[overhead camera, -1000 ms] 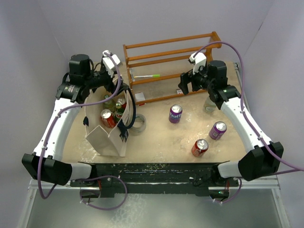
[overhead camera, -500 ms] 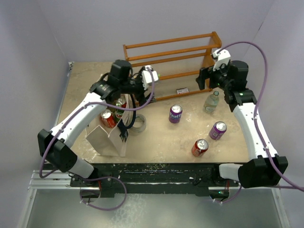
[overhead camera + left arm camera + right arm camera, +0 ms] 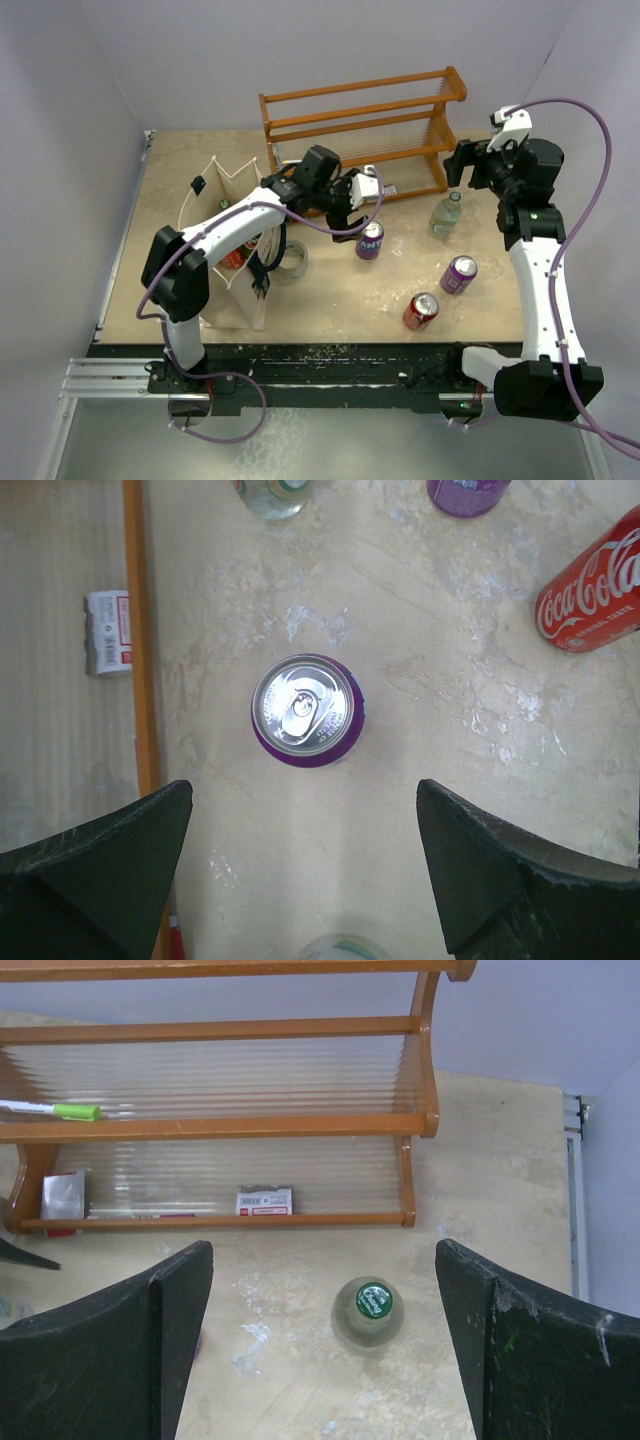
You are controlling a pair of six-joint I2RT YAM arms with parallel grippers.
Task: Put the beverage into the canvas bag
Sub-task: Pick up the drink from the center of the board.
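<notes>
My left gripper is going to close around the upper sides (image 3: pixel 371 237) (image 3: pixel 309 718) of the purple can nearest the tape roll, just below the top of the can.
The cream canvas bag (image 3: pixel 228 300) with navy handles stands at the left, with cans inside, partly hidden by my left arm. My left gripper (image 3: pixel 358 203) is open and empty, hovering just behind a purple can (image 3: pixel 369 240). In the left wrist view the can (image 3: pixel 306 710) stands upright ahead of the open gripper (image 3: pixel 305 880), not between the fingers. My right gripper (image 3: pixel 466 166) is open and empty above a clear glass bottle (image 3: pixel 446 213) with a green cap. In the right wrist view the bottle (image 3: pixel 368 1310) stands between the spread fingers (image 3: pixel 170 1340), lower down.
An orange-brown wooden rack (image 3: pixel 360 130) stands at the back with a green marker (image 3: pixel 60 1111) and small boxes on it. A second purple can (image 3: pixel 459 273) and a red Coca-Cola can (image 3: pixel 420 311) stand front right. A tape roll (image 3: pixel 290 262) lies beside the bag.
My left arm swung from over the bag rightward to the purple can. My right arm drew back to the right, away from the rack, above the bottle.
</notes>
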